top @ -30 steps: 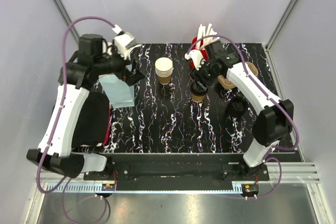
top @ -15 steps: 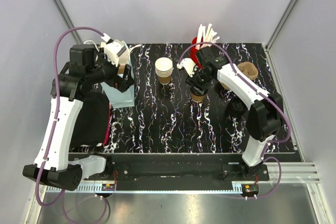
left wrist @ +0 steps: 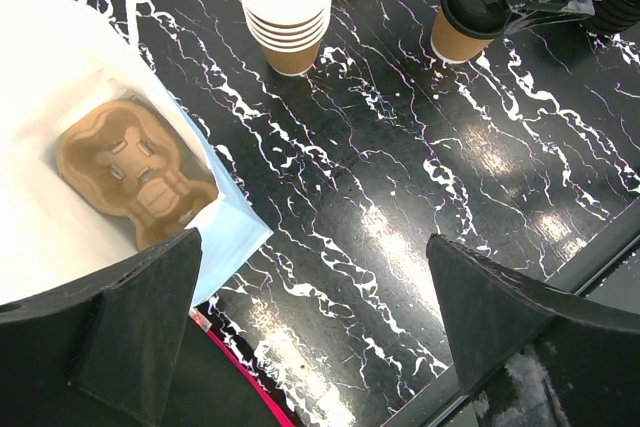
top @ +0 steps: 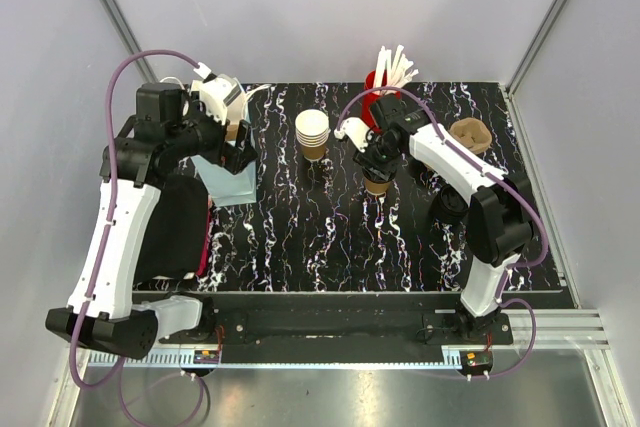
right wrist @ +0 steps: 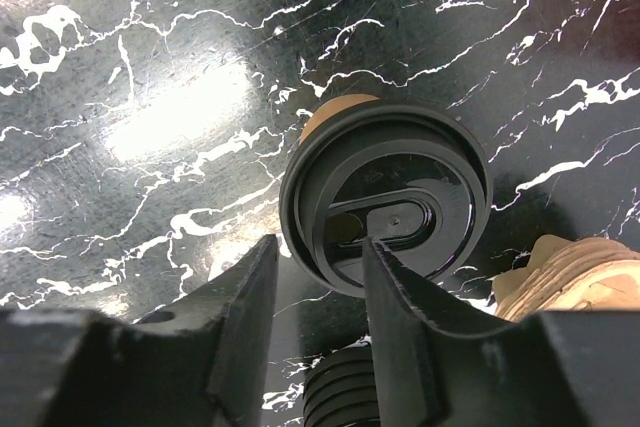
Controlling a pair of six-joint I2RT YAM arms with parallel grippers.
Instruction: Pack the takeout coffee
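Note:
Next, I close my left gripper on the top edge of the paper bag (top: 250, 137) (left wrist: 217, 179), by its near corner on the side that faces the lidless brown cups.
The takeout coffee (top: 377, 183), a small brown kraft cup, stands mid-table with its round black lid (right wrist: 385, 209) on top. It also shows in the left wrist view (left wrist: 468, 19). My right gripper (top: 374, 159) is right over it. In the right wrist view the right gripper's fingers are parted over the lid's near rim, one finger outside and one over the lid's top. My left gripper (top: 238, 143) is wide open and empty, hovering at the near corner of an open white and pale blue paper bag (left wrist: 60, 97). A brown pulp cup carrier (left wrist: 135, 172) lies in the bag.
A stack of lidless brown cups (top: 312, 133) stands left of the coffee. A red cup of white sticks (top: 388, 72) is at the back. A brown pulp carrier (top: 470, 134) and a stack of black lids (top: 452, 203) are at the right. A black pad (top: 175, 227) lies at the left.
The right gripper has moved left and down onto the lidded cup. The left arm has shifted slightly left beside the bag. Little has moved in the last half second.

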